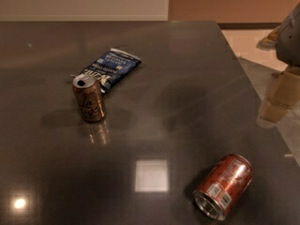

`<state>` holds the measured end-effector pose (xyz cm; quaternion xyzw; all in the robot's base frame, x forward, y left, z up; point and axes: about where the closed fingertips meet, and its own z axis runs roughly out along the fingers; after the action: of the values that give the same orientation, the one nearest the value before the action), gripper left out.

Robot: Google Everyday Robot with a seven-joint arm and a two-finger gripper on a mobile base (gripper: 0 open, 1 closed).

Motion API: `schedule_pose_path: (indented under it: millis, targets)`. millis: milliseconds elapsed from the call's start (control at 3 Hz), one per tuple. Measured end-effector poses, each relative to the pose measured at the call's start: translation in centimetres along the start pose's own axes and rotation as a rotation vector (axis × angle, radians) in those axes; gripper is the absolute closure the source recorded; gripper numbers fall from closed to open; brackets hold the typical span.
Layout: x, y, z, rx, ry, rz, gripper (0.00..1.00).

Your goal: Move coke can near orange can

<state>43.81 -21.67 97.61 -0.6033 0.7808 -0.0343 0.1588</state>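
My gripper should close around the back half of the coke can [230,173], so that the silver-rimmed end of the can stays free at the front.
The coke can [224,185], red with white label patches near its silver rim, lies on its side at the front right of the dark table [178,69], its open end facing the front left. The orange can [88,99], golden-orange with dark script and a silver top, stands upright at the middle left. My gripper [277,100] hangs at the right edge of the view, beyond the table's right edge, well above and behind the coke can and touching nothing.
A blue snack bag [111,68] lies flat just behind the orange can, touching or almost touching it. The table's right edge runs diagonally from back centre to front right. Light floor [248,39] lies beyond it.
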Motion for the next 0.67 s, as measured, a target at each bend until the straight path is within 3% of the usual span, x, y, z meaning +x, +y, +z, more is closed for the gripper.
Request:
schedule_pose_path:
  millis: [667]
  targets:
    - [-0.12,0.17,0.05,-0.008,-0.009,-0.013,0.00]
